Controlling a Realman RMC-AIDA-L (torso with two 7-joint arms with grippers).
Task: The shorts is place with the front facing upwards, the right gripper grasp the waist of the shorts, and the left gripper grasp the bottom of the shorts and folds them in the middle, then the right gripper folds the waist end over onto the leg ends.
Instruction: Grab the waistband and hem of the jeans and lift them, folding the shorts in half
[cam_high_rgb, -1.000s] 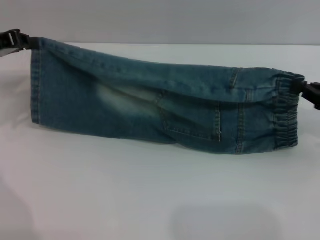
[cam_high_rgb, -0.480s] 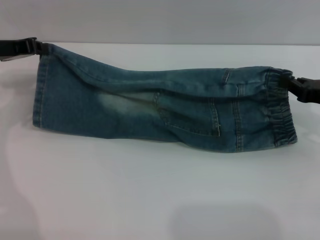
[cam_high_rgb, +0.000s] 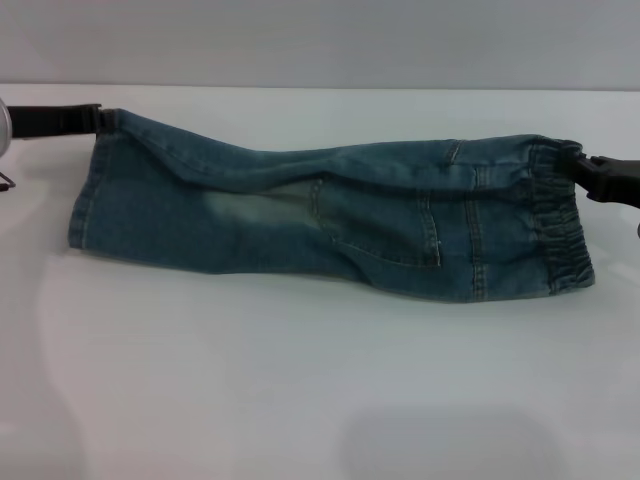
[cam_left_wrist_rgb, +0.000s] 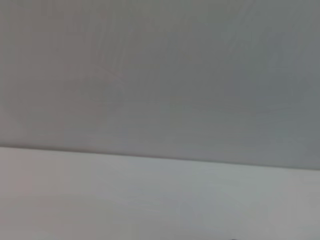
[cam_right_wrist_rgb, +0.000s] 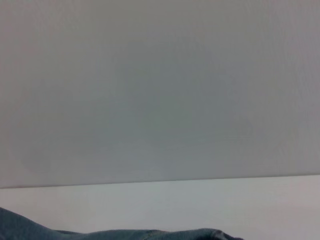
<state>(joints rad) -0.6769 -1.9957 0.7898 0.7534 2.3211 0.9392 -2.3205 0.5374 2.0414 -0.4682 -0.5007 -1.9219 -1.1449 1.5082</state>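
Observation:
Next, I lay down the waist's edge, as my right gripper holds only the shorts' upper waist corner, and take the waist's middle (cam_high_rgb: 567, 228) before folding.
The shorts (cam_high_rgb: 300, 215) are doubled lengthwise and stretched across the white table (cam_high_rgb: 300, 390), with a square pocket showing. My left gripper (cam_high_rgb: 97, 120) is shut on the upper corner of the bottom of the shorts (cam_high_rgb: 85, 200), at the far left. My right gripper (cam_high_rgb: 583, 170) is shut on the upper corner of the waist of the shorts (cam_high_rgb: 563, 225), at the far right. The lower fold rests on the table while the upper edge sags between the two grippers. A strip of denim (cam_right_wrist_rgb: 125, 234) shows in the right wrist view. The left wrist view shows only table and wall.
The white table stretches wide in front of the shorts, and a grey wall (cam_high_rgb: 320, 40) stands behind it. Nothing else lies on the table.
Both grippers have come lower, and the left one has moved inward to the right. The upper edge of the shorts has dropped and more of the cloth lies on the table.

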